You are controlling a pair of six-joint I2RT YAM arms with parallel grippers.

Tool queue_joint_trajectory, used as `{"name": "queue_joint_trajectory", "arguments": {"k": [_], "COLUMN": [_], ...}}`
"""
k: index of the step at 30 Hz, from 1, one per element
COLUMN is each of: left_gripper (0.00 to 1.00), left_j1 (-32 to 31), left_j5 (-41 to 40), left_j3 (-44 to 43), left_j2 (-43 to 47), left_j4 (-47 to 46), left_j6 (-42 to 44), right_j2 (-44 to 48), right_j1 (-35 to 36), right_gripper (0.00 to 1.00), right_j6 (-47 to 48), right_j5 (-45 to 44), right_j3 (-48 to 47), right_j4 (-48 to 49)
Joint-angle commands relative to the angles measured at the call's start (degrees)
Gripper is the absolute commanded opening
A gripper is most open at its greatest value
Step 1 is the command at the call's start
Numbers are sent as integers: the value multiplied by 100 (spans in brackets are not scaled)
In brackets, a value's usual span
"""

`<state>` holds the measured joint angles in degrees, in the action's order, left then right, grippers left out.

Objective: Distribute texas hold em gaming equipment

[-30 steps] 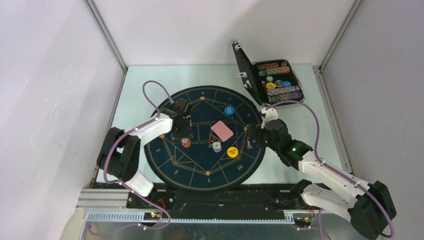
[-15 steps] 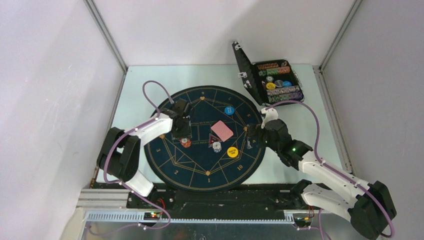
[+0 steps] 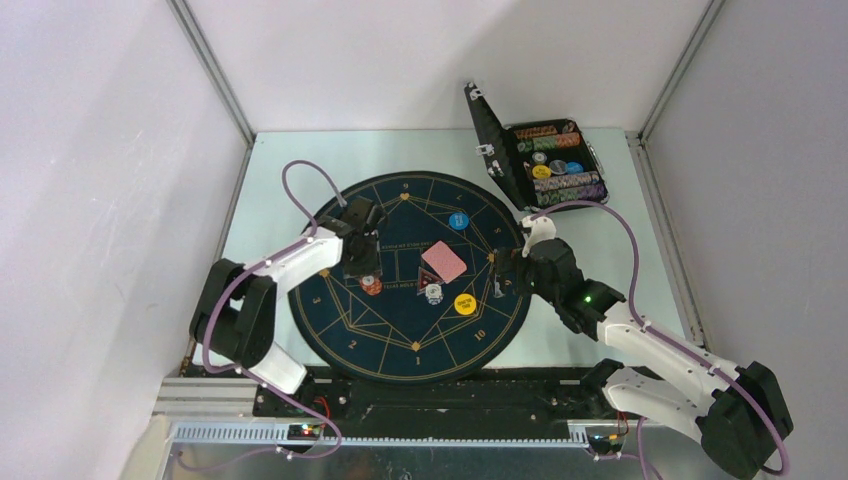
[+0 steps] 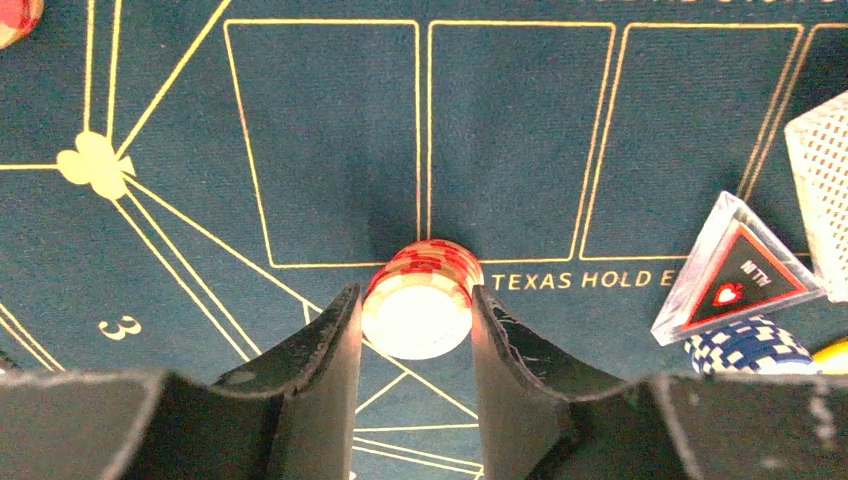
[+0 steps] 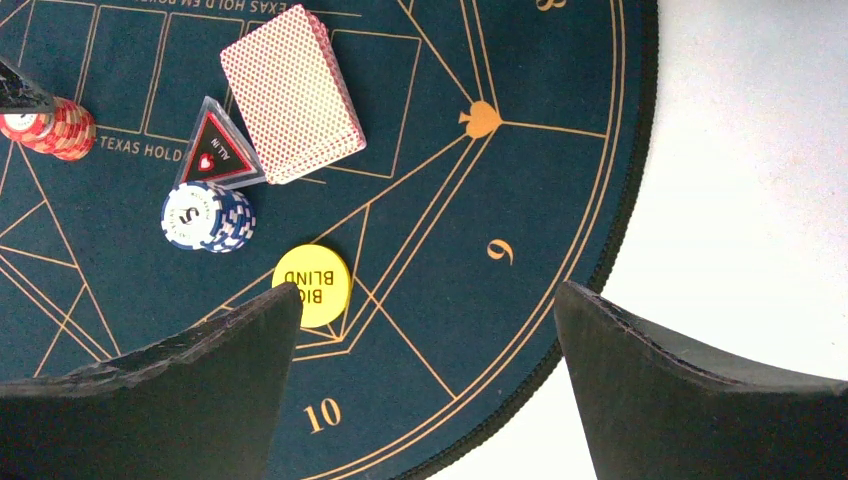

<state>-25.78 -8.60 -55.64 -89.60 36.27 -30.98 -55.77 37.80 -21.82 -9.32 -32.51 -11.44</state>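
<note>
My left gripper is going to release the orange-red chip, now between its fingertips over the stack, on the other orange-red chip (image 3: 317, 251) (image 4: 13, 18), just past the gold club mark.
On the mat, a short orange-red chip stack (image 4: 420, 310) stands beneath the fingertips of my left gripper (image 4: 415, 295), which is shut on a single orange-red chip over it, both fingers touching that chip's sides. In the top view that stack (image 3: 372, 285) lies left of centre. A pink-backed card deck (image 5: 292, 95) lies at the middle, with a clear triangular marker (image 5: 215, 150) and a blue-and-white chip stack (image 5: 205, 218) beside it. A yellow "big blind" disc (image 5: 315, 285) sits near the left finger of my right gripper (image 5: 428, 300), which hangs open over the mat's right rim. A blue disc (image 3: 458, 221) lies farther back.
The round dark-blue mat (image 3: 400, 340) with gold lines covers the table's middle. An open black hinged case (image 3: 555, 165) holding several chip rows stands at the back right, its lid upright. Grey walls close in the left, back and right sides.
My left gripper's fingers have closed in onto the single orange-red chip over the stack. The right arm has hardly moved.
</note>
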Motion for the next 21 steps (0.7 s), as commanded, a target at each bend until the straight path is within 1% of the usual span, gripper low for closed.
{"name": "queue_joint_trajectory", "arguments": {"k": [1, 6, 10, 12, 13, 16, 19, 21], "left_gripper": [32, 30, 26, 24, 24, 25, 26, 26], "left_j1": [-41, -35, 203, 540, 812, 1374, 2128, 2455], "left_j5": [92, -24, -193, -119, -64, -3, 258, 478], "left_j3": [-173, -262, -311, -302, -300, -294, -428, -649], "left_j2": [371, 447, 485, 562, 595, 751, 575, 299], "left_j4": [20, 112, 169, 108, 86, -170, -355, -370], "left_j6": [37, 34, 9, 0, 7, 49, 53, 100], "right_j2": [-5, 9, 28, 37, 43, 56, 45, 29], "right_j1": [33, 27, 30, 33, 29, 33, 29, 26], "right_gripper": [100, 100, 100, 100, 100, 100, 100, 100], "right_j6": [72, 70, 81, 75, 74, 70, 77, 89], "right_j5": [-117, -110, -108, -105, -110, -95, -102, -121], "right_j3": [-14, -16, -18, -16, -13, -18, -13, -18], "right_j4": [132, 131, 133, 129, 127, 126, 128, 121]}}
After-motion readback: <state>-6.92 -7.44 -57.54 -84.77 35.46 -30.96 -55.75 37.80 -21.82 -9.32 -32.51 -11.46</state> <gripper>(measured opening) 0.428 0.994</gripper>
